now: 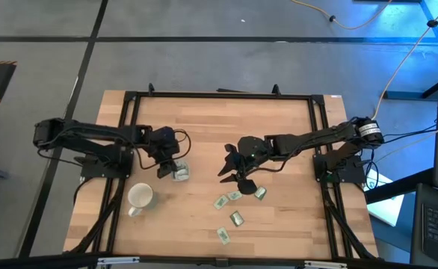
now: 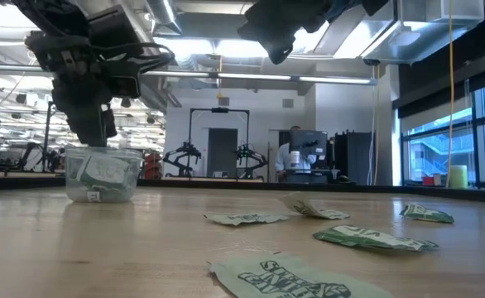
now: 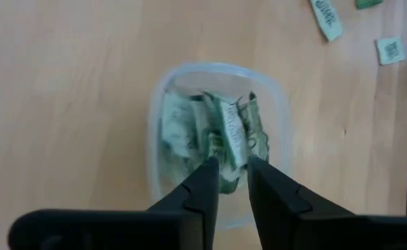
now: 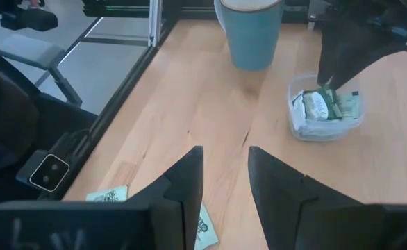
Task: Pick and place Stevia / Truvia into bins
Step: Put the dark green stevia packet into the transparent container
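Note:
The robot's right gripper will next go to the loose sachet lying nearest the base of the right arm and close on that sachet's end [image 1: 263, 192] that faces the base.
The clear plastic cup [image 1: 180, 173] stands left of the table's middle and holds several green and white sachets [image 3: 183, 132]. My left gripper [image 3: 232, 165] points down into the cup [image 3: 158, 125] from above, part open and holding no sachet. My right gripper [image 1: 230, 170] is open and hangs in the air right of the cup, touching nothing. Several loose sachets [image 1: 236, 218] lie flat on the wood near and in front of it; two of them [image 4: 110, 194] show beside its fingers. In the low view my left gripper [image 2: 95, 124] stands over the cup [image 2: 102, 175]. My left gripper has a clear gap between its two fingers. The fingers [image 3: 205, 182] come from above, pointing down into the cup's mouth.
A white mug [image 1: 139, 198] with a handle stands near the table's left near corner, close to the cup. A dark frame [image 1: 129, 101] runs round the wooden top. Bare wood lies toward the far edge. A person [image 2: 292, 157] is far off in the room behind.

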Controlling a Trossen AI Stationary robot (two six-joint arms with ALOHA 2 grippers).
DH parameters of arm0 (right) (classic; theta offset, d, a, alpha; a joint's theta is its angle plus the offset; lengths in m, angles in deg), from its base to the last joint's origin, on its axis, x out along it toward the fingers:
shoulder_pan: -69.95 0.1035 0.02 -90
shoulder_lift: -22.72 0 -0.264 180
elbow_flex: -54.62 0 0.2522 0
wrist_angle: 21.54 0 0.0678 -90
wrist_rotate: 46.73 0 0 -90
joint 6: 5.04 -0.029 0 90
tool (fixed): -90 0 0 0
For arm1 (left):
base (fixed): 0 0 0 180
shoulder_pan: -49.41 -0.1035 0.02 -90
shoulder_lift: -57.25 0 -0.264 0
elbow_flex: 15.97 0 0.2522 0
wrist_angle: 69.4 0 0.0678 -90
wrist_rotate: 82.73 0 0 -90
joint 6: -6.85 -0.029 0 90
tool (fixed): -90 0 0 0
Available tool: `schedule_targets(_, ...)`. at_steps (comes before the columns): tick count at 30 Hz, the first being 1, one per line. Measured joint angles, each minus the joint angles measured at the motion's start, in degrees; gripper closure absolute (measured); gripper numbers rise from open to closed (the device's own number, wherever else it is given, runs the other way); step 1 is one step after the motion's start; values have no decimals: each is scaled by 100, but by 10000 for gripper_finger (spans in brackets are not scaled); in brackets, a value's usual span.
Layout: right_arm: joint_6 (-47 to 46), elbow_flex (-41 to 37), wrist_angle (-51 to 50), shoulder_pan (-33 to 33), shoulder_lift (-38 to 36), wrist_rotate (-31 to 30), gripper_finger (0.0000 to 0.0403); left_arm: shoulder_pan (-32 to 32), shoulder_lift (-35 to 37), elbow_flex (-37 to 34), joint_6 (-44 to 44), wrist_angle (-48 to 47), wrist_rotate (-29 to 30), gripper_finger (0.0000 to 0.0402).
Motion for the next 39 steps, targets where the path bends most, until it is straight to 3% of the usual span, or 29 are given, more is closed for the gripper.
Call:
schedule_targets(8,-25,0,-171,0,-3,0,284,-212,7,599,-394,-445,62,327)
schedule_targets(13,-98,-9,-1359,77,-7,-4,284,-255,11,865,-800,-447,64,327)
schedule_targets(20,-1468,-333,-1918,331,-7,-19,284,-314,13,879,-1261,-450,320,327)
schedule_targets(27,-2735,-820,-2414,681,-7,-708,284,-314,13,879,-1261,-447,1098,329)
schedule_targets(39,-3577,-1436,-2546,1283,-7,-1526,287,-314,13,879,-1288,-323,1146,329)
